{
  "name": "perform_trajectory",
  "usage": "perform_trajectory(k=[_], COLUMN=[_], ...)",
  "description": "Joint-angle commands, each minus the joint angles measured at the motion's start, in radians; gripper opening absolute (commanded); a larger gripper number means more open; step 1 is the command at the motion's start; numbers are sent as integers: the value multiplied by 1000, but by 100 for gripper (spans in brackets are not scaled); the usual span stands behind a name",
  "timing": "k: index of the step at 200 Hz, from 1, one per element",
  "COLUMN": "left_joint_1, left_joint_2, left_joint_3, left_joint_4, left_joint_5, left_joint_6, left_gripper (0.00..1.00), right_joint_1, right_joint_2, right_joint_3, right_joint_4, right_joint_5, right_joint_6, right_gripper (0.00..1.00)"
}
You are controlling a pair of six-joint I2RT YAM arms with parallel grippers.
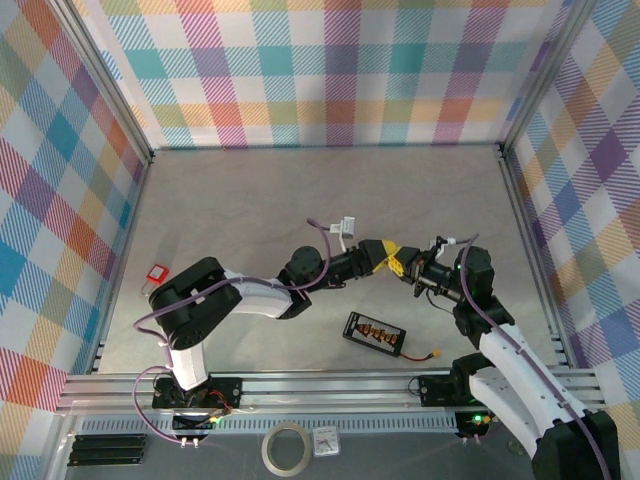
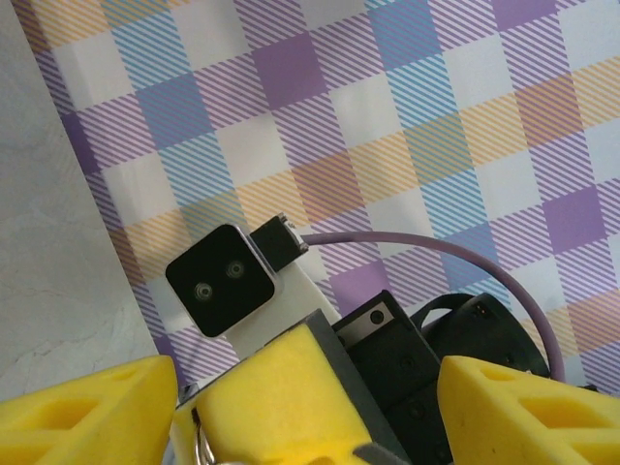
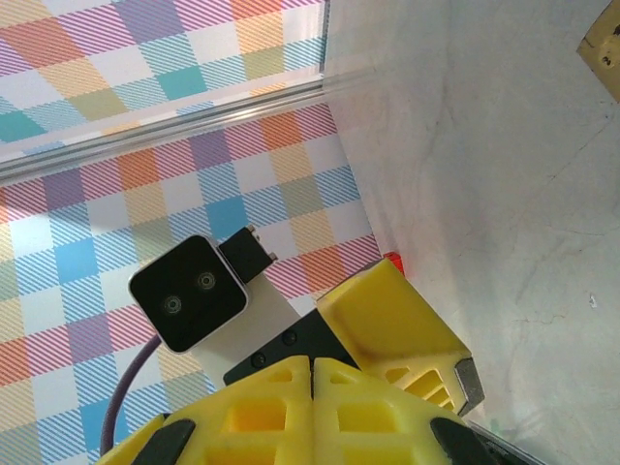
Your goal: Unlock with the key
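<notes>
My right gripper is holding the key crosswise in its fingers, so my left gripper should take it, letting my right gripper regrip it by the key's loop end (image 2: 205,450).
My two grippers meet above the middle of the table. The right gripper (image 1: 416,270) (image 3: 312,387) is shut, its yellow fingers pressed together. In the left wrist view a thin silvery loop, the key (image 2: 200,441), pokes out of the seam between those fingers. My left gripper (image 1: 392,258) (image 2: 300,426) is open, and its yellow fingers (image 2: 82,412) straddle the right gripper's finger block. One left finger (image 3: 402,325) also reaches in beside the right gripper. The red padlock (image 1: 157,273) (image 3: 392,259) lies far left by the wall.
A flat black object with gold parts (image 1: 373,332) and a yellow-plugged lead lies near the front, between the arms. A brass-coloured corner (image 3: 603,48) shows on the table. Checked walls close in the left, back and right; a metal rail (image 1: 330,385) runs along the front.
</notes>
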Motion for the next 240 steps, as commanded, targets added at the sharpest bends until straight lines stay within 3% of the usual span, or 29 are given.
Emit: perform_trajectory(k=[1,91,215,240], left_joint_1=[-16,-41,-42,-45], left_joint_2=[-45,-59,-38,-34], left_joint_3=[-35,-61,-86,-91], left_joint_4=[63,62,64,65], left_joint_5=[36,77,77,75], left_joint_6=[20,23,16,18], left_gripper=[70,66,39,39], right_joint_1=[2,-16,-36,-38], right_joint_2=[5,-7,-43,-47], right_joint_3=[32,46,24,23], right_joint_4=[13,-69,-129,-136], right_joint_5=[5,14,26,28], right_joint_6=[7,-40,-60,-61], right_gripper=[0,0,0,0])
